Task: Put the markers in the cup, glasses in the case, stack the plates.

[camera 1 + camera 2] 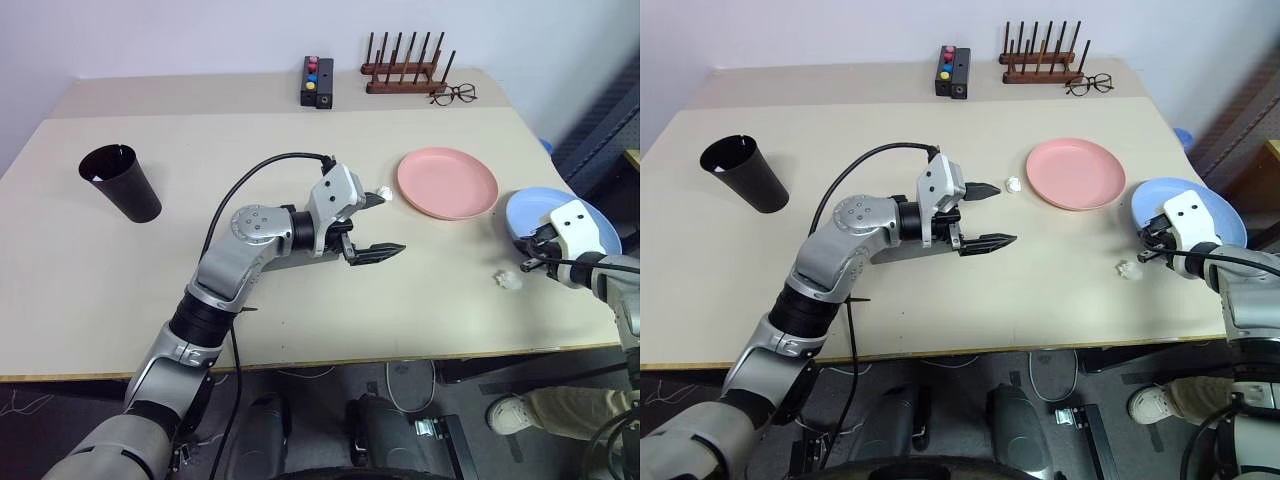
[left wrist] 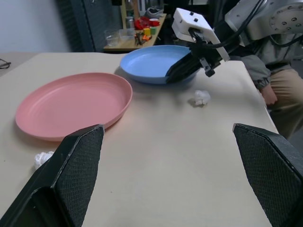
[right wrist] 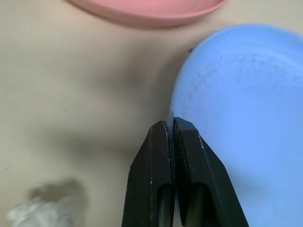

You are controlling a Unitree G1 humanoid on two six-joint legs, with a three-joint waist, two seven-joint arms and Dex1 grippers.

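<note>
My right gripper will release the light blue plate on top of the salmon pink plate [image 1: 450,178].
My right gripper [image 3: 169,124] is shut on the near rim of the light blue plate [image 1: 535,208], at the table's right edge. The salmon pink plate [image 1: 447,182] lies flat just left of it, apart from it. My left gripper [image 1: 392,222] hovers open over the middle of the table, pointing right toward the plates, with nothing between its fingers. The black cup [image 1: 120,180] stands far left, leaning a little. The markers and the case are out of view.
At the back edge are a wooden peg rack [image 1: 405,70], a black box with coloured buttons [image 1: 317,80] and wire-framed spectacles [image 1: 455,94]. Small white wads lie near the blue plate [image 1: 511,280] and by the left gripper [image 1: 1013,184]. A person's leg [image 1: 520,410] is at the right.
</note>
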